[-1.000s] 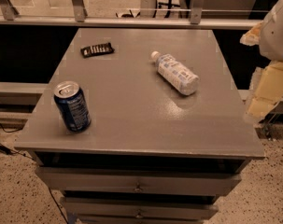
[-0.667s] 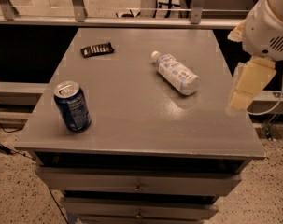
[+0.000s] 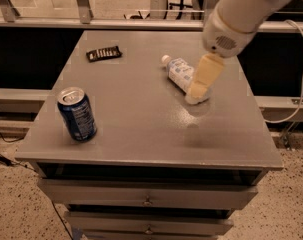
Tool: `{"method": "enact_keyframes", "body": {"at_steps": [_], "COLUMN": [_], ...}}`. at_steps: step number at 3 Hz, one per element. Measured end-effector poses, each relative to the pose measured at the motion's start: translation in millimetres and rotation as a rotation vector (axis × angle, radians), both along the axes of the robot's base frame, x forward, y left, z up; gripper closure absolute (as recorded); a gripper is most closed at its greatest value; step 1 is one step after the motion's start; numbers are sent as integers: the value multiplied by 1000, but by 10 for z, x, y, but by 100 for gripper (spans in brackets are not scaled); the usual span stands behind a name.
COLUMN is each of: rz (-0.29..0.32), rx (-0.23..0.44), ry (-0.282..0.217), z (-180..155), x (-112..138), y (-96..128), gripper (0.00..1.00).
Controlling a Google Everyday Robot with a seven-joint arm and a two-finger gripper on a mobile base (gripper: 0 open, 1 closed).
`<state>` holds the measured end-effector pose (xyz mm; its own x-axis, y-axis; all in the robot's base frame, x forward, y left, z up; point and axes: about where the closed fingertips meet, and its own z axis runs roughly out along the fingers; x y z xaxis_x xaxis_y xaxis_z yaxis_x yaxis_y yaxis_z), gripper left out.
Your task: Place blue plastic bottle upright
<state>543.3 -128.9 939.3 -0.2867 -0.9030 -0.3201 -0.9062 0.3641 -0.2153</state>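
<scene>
The upper part [image 3: 175, 68] of the blue plastic bottle, just below its white cap, is the next place my gripper will go to and close on.
The plastic bottle [image 3: 179, 73] lies on its side on the grey table [image 3: 141, 124], right of centre, with its white cap pointing to the far left. It is clear with a pale blue-and-white label. My gripper [image 3: 200, 86] hangs from the white arm at the upper right and sits over the bottle's near end, hiding its base. Its cream-coloured fingers point down and to the left.
A dark blue soda can [image 3: 77, 114] with a silver top stands upright near the table's front left. A small black flat object [image 3: 104, 53] lies at the far left. Drawers [image 3: 147, 199] sit below the table top. A white cable [image 3: 298, 74] hangs at the right.
The arm has swung in from the table's right edge to the left, and the gripper now sits over the bottle's near end. The bottle and can have not moved.
</scene>
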Motion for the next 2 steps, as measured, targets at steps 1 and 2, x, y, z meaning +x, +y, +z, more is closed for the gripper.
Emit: {"method": "enact_keyframes", "body": {"at_steps": [1, 2], "rz": [-41, -117], "rx": [38, 51], "ry": [26, 28], "z": [-212, -394], "x": [261, 663], "y": [239, 354], "gripper": [0, 0]}}
